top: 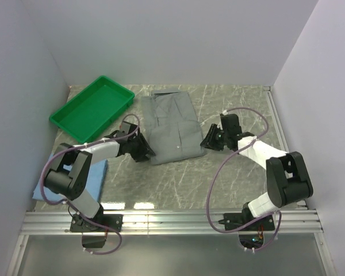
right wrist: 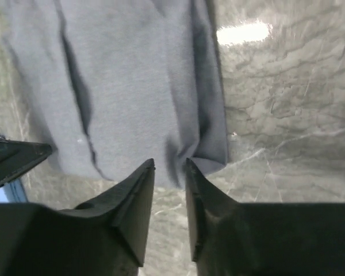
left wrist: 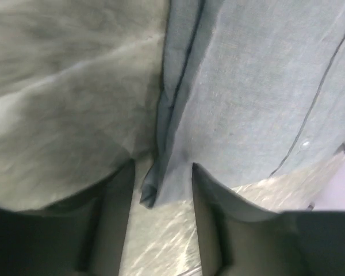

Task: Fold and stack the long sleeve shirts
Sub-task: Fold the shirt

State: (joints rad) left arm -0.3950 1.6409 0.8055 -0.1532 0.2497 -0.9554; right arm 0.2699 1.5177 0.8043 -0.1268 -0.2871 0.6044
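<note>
I can see a piece of the layer below showing past the grey shirt's folded-up half, so I should pinch that half's far corner [top: 149,128] with my left gripper and pull it toward the piece showing.
A grey long sleeve shirt [top: 172,129] lies folded in a rectangle mid-table, collar toward the back. A light blue shirt [top: 100,171] lies at the near left, mostly hidden by the left arm. My left gripper [top: 145,150] sits low at the grey shirt's near left corner. In the left wrist view the gripper [left wrist: 163,167] is open, and a folded edge of the shirt [left wrist: 152,190] hangs loose between the tips. My right gripper [top: 209,141] is at the shirt's right edge. It [right wrist: 170,162] stands narrowly open, its tips just over the shirt's hem [right wrist: 207,149], with grey cloth showing between the fingers.
A green plastic tray [top: 92,108] stands at the back left. White walls close in the table on three sides. A metal rail [top: 172,221] runs along the near edge by the arm bases.
</note>
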